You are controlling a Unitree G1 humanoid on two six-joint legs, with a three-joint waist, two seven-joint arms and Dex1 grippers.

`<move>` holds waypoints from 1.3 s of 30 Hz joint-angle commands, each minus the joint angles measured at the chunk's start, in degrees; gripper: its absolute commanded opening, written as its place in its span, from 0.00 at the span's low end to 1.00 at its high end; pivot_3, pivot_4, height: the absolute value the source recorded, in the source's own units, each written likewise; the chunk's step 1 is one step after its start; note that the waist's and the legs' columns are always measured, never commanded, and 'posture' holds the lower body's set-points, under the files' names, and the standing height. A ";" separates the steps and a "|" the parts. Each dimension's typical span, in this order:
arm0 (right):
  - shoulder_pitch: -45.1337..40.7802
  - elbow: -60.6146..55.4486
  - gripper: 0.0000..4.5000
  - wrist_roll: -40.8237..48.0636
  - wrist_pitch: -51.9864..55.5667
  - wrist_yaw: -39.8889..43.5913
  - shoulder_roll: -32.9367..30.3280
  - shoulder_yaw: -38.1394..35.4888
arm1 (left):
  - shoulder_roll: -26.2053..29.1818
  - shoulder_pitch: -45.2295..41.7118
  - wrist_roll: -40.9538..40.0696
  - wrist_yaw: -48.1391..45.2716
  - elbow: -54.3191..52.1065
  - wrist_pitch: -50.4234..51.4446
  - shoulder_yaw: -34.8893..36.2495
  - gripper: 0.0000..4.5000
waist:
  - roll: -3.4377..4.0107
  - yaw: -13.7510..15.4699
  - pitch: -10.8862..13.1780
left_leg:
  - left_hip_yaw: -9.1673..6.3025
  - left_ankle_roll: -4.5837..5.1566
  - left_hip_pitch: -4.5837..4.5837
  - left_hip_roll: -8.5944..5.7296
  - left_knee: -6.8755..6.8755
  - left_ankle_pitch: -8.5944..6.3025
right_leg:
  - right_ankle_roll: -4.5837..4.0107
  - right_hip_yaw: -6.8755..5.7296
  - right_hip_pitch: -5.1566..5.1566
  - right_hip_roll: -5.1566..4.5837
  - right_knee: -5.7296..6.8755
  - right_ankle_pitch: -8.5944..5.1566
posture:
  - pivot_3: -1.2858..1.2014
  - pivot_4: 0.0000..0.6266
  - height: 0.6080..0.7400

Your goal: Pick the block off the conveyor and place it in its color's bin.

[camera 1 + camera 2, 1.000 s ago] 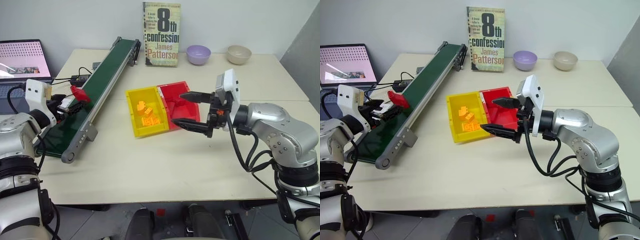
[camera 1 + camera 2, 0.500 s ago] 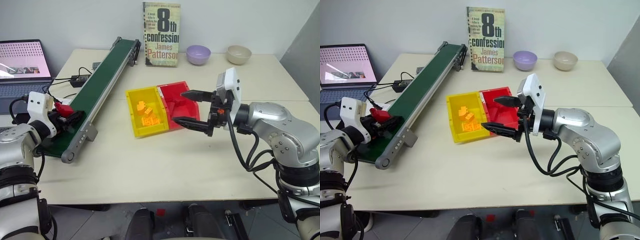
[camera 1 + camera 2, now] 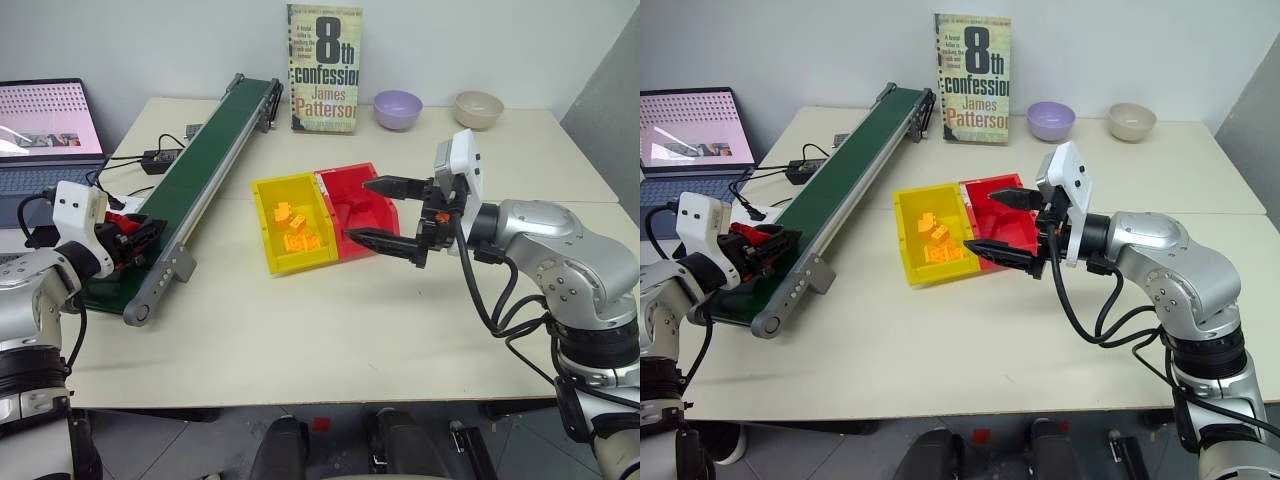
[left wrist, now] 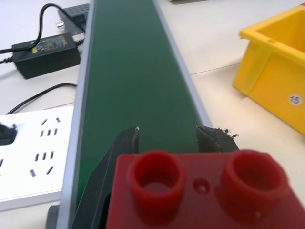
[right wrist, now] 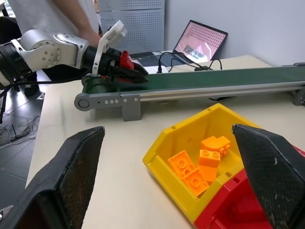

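Note:
I should let go of the red block, now just above the conveyor's near end, with my left gripper above the red bin (image 3: 364,216), its fingertips pointing toward the side of the red bin that is farthest from the yellow bin.
My left gripper (image 3: 148,232) is shut on the block (image 3: 118,221), a small red brick with two studs (image 4: 200,191), held just above the near end of the conveyor (image 3: 200,165). The conveyor's dark green belt (image 4: 133,81) runs away ahead of the fingers. The red bin (image 3: 345,170) stands mid-table, side by side with a yellow bin. My right gripper (image 3: 360,210) hangs open at the red bin's near right side, pointing left, with nothing between its fingers (image 5: 71,171). The right wrist view also shows the block (image 5: 125,59) in the left gripper.
The yellow bin (image 3: 285,182) holds several orange bricks (image 5: 200,162). A book (image 3: 323,68) stands at the back, with a purple bowl (image 3: 397,108) and a beige bowl (image 3: 477,107) beside it. A laptop (image 3: 45,125), power adapter (image 4: 45,47) and socket strip (image 4: 33,157) lie left of the conveyor. A person (image 5: 57,19) stands beyond the table's left side.
The left gripper went from open around the red block to shut on it, and drew back toward the belt's near end. The right arm stayed put.

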 commanded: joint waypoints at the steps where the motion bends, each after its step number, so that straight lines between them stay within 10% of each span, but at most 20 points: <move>1: 0.03 -1.54 1.00 -1.52 -1.55 -0.42 -1.43 -1.31 | 0.91 -3.90 -2.22 0.23 -6.16 3.57 -0.43 0.34 | 0.00 0.10 0.00 | 0.00 0.00 0.00 -0.01 0.00 0.00 | 0.00 0.00 0.00 0.00 0.01 0.00 | 0.52 0.24 1.00; 13: 10.17 -4.85 1.00 -13.18 -0.17 -10.81 -7.25 -4.48 | -14.11 -22.79 -1.11 -3.97 -8.31 3.02 -18.48 0.34 | -0.04 0.84 -0.02 | 0.06 0.00 -0.15 -0.18 0.07 0.00 | 0.01 -0.03 0.03 0.05 -0.08 0.00 | 0.52 0.24 1.00; 29: 17.82 -21.17 1.00 -3.49 10.66 -20.08 -1.58 -11.98 | -34.08 -41.85 13.24 -7.97 35.47 -26.62 -28.09 0.34 | -0.03 -0.06 -0.01 | -0.01 0.01 -0.04 -0.18 0.05 0.00 | 0.02 0.12 0.01 0.48 -0.08 -0.01 | 0.52 0.24 1.00; 30: 17.79 -21.28 1.00 -3.26 10.99 -20.52 -1.74 -12.27 | -34.63 -42.63 13.22 -8.42 37.25 -27.54 -27.64 0.50 | -0.03 -0.05 -0.01 | 0.00 0.01 -0.05 -0.18 0.05 0.00 | 0.02 0.12 0.01 0.47 -0.09 -0.01 | 0.52 0.24 1.00; 39: 16.79 -19.74 1.00 -2.82 10.90 -19.96 -4.04 -12.63 | -34.00 -44.80 13.83 -8.41 41.94 -30.46 -24.46 0.88 | -0.03 0.08 -0.01 | -0.02 0.02 -0.13 -0.21 0.05 0.00 | 0.02 0.10 -0.02 0.44 -0.15 -0.01 | 0.52 0.24 1.00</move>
